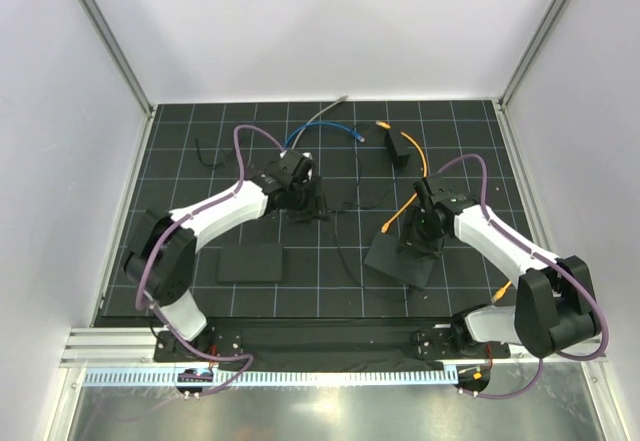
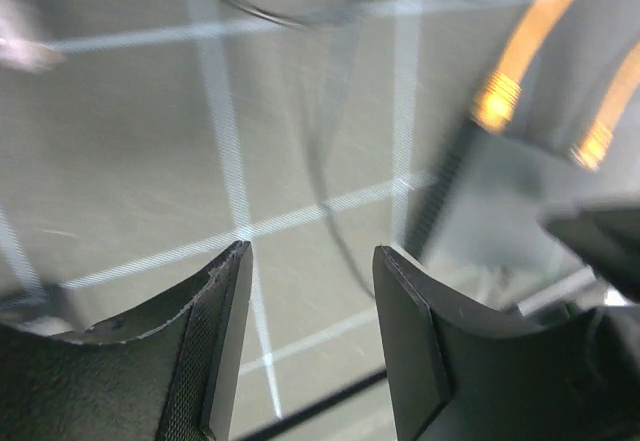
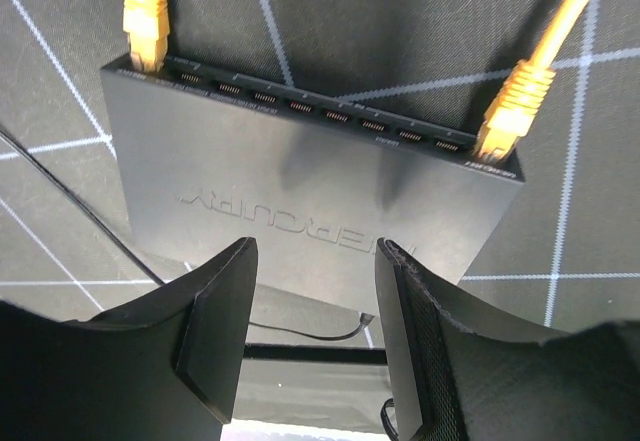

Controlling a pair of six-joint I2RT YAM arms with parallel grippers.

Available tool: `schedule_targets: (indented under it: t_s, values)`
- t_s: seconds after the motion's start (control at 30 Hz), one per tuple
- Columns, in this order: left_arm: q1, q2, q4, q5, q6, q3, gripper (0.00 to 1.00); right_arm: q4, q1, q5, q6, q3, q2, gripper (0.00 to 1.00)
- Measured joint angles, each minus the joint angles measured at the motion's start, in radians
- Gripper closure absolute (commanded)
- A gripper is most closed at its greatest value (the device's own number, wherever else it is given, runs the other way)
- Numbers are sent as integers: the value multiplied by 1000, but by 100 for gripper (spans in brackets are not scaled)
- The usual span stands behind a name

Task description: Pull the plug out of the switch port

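My left gripper needs to go to the black switch's near edge, away from the orange plugs. It will close there on the plug end (image 1: 408,286) of the thin black wire.
The black switch (image 3: 300,191) lies flat, its row of ports in view of my right wrist camera, along the switch's top edge. An orange plug (image 3: 146,23) sits in the far-left port and a second orange plug (image 3: 508,111) sits in the far-right port, each on a thin orange cable. My right gripper (image 3: 315,246) hovers open over the switch's near edge, nothing between its fingers. In the top view my right gripper (image 1: 425,233) covers part of the switch. My left gripper (image 1: 305,204) is left of it, open and empty (image 2: 310,251) above the grid mat; two orange cable ends (image 2: 495,99) show blurred.
A flat black mat (image 1: 250,263) lies at the near left. A blue cable (image 1: 330,129) and a grey cable (image 1: 327,113) lie at the back. A small black block (image 1: 400,148) sits at the back right. Thin black wires (image 1: 345,236) trail between the arms.
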Motion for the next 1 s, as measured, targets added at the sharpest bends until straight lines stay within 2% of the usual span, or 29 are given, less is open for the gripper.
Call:
schedule_targets:
  t_s: [0.13,0.2,0.27,0.43,0.67,0.8,1.0]
  values:
    - [-84,-71,46,58,4,-23,57,-5,-1,32,0,21,13,43]
    - [-140,-92,102,104,-16,-48,68,-5,-1,43,0,32,18,44]
    - [-196,-93,145,136,-22,-66,71,-6,-1,49,1,43,25,45]
    - [-366,-51,206,145,-58,-73,71,-6,-5,51,6,50,40,49]
    - [-553,24,306,78,-143,-90,63,-7,-11,51,23,50,51,50]
    - [-606,65,378,20,-153,-90,59,-10,-14,48,23,50,51,51]
    - [-616,194,439,8,-153,-50,56,-6,-23,20,23,50,51,51]
